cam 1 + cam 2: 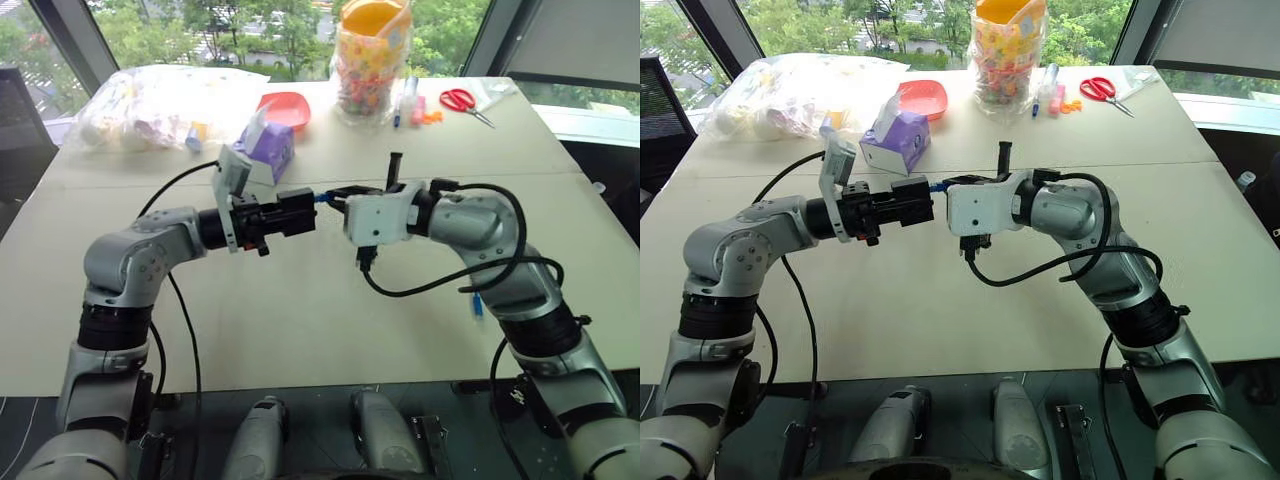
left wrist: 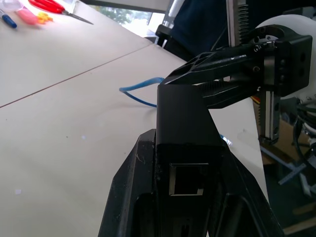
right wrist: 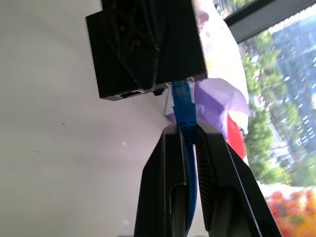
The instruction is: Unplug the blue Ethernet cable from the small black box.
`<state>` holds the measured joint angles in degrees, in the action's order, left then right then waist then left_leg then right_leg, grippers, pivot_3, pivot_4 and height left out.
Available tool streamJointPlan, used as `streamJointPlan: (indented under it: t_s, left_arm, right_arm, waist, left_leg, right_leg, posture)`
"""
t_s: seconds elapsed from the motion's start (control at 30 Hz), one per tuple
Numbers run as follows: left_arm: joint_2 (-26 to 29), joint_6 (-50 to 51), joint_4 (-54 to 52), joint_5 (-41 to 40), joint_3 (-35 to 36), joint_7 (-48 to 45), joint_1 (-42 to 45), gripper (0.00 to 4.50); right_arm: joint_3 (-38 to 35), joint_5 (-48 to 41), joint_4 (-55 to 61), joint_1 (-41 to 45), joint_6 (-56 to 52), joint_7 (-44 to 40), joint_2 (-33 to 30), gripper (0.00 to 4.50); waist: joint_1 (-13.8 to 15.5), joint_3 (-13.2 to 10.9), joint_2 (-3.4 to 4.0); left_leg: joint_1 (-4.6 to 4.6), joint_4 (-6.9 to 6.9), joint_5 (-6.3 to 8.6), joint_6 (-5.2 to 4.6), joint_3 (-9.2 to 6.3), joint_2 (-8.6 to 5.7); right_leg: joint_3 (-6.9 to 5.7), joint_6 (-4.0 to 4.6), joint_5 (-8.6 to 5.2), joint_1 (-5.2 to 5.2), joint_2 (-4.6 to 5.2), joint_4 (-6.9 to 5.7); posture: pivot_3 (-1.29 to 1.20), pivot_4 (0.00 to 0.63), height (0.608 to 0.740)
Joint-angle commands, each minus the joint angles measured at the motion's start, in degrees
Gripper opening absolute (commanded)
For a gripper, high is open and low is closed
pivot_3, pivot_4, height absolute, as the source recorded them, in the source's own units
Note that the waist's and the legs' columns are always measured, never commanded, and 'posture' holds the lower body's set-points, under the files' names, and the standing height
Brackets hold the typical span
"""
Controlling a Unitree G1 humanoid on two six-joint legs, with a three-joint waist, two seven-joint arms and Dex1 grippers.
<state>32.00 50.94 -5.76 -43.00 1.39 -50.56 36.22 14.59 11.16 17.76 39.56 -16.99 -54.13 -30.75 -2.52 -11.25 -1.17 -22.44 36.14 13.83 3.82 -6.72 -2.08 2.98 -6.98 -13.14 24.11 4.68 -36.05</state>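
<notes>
The blue Ethernet cable is pinched by my right gripper behind the plug that is still in the small black box, so that gripper should open, turn and take the plug itself point(image 3: 184, 101).
My left gripper point(image 1: 288, 215) is shut on the small black box point(image 1: 298, 211) and holds it above the table's middle. In the left wrist view the box point(image 2: 185, 123) sits between my fingers point(image 2: 129, 190) with an empty port facing the camera. The blue Ethernet cable point(image 3: 182, 101) runs into the box's far side point(image 3: 145, 47), and its end still meets the box. My right gripper point(image 3: 186, 132) is shut on the cable just behind the plug, close to the box point(image 1: 912, 204). A loop of the cable point(image 2: 140, 94) trails behind, and another blue stretch point(image 1: 478, 303) hangs under my right arm.
A purple tissue box point(image 1: 268, 148) stands just beyond my grippers. Farther back are a red bowl point(image 1: 287, 108), a clear bag of items point(image 1: 160, 105), a jar of colourful pieces point(image 1: 372, 60), markers point(image 1: 410, 103) and red scissors point(image 1: 463, 102). The tabletop point(image 1: 300, 320) below my arms is bare.
</notes>
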Motion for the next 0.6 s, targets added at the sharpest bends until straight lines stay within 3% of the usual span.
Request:
streamJointPlan:
  t_s: [0.03, 0.13, 0.23, 0.37, 0.6]
  left_arm:
    - [3.78, -0.97, -1.05, 0.95, -0.18, -4.1, -0.15, 0.54]
    - [7.42, -2.25, -0.55, 1.61, -1.05, -9.47, 0.04, 0.54]
    - [8.71, -4.13, -0.67, 2.63, -1.79, -12.44, 0.44, 0.54]
    - [9.58, -4.21, -2.12, 1.8, -1.92, -15.37, 0.61, 0.54]
    - [9.67, -4.28, -3.06, 2.19, -2.11, -17.44, 0.73, 0.54]
  right_arm:
    - [-6.71, -14.16, 5.8, 2.72, -15.84, -4.95, 1.34, 1.11]
    - [-9.8, -25.23, 5.45, 6.19, -33.45, -8.52, 0.66, 2.74]
    - [-11.86, -33.2, 4.29, 8.87, -43.5, -9.11, 1.15, 4.26]
    - [-13.06, -38.7, 1.65, 12.26, -51.92, -5.85, 3.23, 4.26]
    - [-10.58, -43.35, 0.95, 14.51, -56.11, -1.98, 3.52, 4.26]
  waist:
    - [-0.01, -0.01, 0.01]
    - [-0.01, -0.01, 0.01]
    - [0.09, 0.0, 0.01]
    - [0.05, -0.01, 0.01]
    - [0.01, -0.01, 0.01]
  left_leg:
    - [0.0, 0.0, 0.0, 0.0, -0.01, 0.0]
    - [0.0, -0.02, 0.0, 0.0, -0.01, 0.0]
    - [0.0, -0.01, 0.0, -0.01, -0.01, 0.01]
    - [-0.02, -0.02, 0.01, -0.01, -0.01, 0.0]
    - [-0.05, -0.04, 0.01, -0.01, -0.01, 0.01]
  right_leg:
    - [0.0, 0.0, 0.0, 0.0, 0.0, 0.01]
    - [0.0, 0.01, 0.0, 0.0, 0.0, 0.02]
    - [-0.01, 0.02, -0.01, 0.0, 0.0, 0.01]
    - [-0.01, 0.02, -0.01, 0.0, 0.01, 0.03]
    - [-0.02, 0.01, -0.01, 0.06, 0.0, 0.03]
  posture:
    - [0.0, 0.15, 0.74]
    - [0.0, 0.15, 0.74]
    - [0.0, 0.15, 0.74]
    - [0.0, 0.15, 0.74]
    - [0.0, 0.15, 0.74]
